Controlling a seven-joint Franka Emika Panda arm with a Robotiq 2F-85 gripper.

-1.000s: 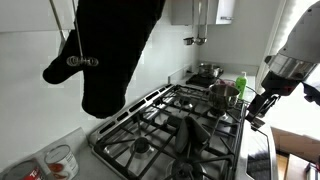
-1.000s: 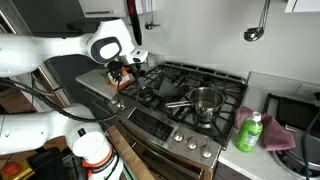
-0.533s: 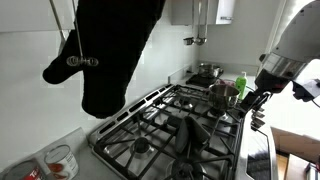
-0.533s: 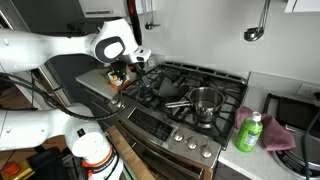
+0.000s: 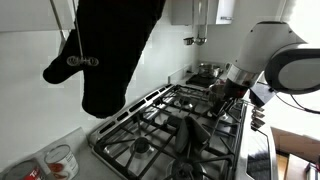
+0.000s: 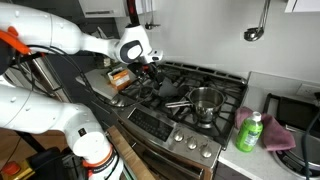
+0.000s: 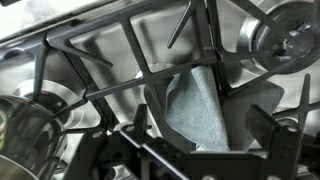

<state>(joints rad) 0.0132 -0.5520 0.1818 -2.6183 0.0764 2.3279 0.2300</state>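
Observation:
The grey cloth has a raised fold (image 5: 195,126) (image 7: 215,118) along its middle, above the stove grates, and my gripper will go there next and close on it.
My gripper (image 7: 205,138) is open, with its two dark fingers spread at the bottom of the wrist view. It hangs over a grey cloth (image 7: 200,100) that lies crumpled on the black stove grates (image 7: 90,95). Whether the fingers touch the cloth cannot be told. In both exterior views the gripper (image 5: 224,92) (image 6: 156,68) is above the gas stove, with the dark cloth (image 5: 190,132) (image 6: 170,90) on the grates. A steel pot (image 6: 204,101) stands on a burner near it; its rim shows in the wrist view (image 7: 20,125).
A black oven mitt (image 5: 110,50) hangs in front of the camera. A green bottle (image 6: 250,132) and a purple cloth (image 6: 282,136) sit on the counter beside the stove. A small pot (image 5: 207,70) is at the back. Two tin cans stand on the counter.
The arm has swung from the stove's front edge in over the grates, and the gripper now hangs above the cloth. The pot and cloth have not moved.

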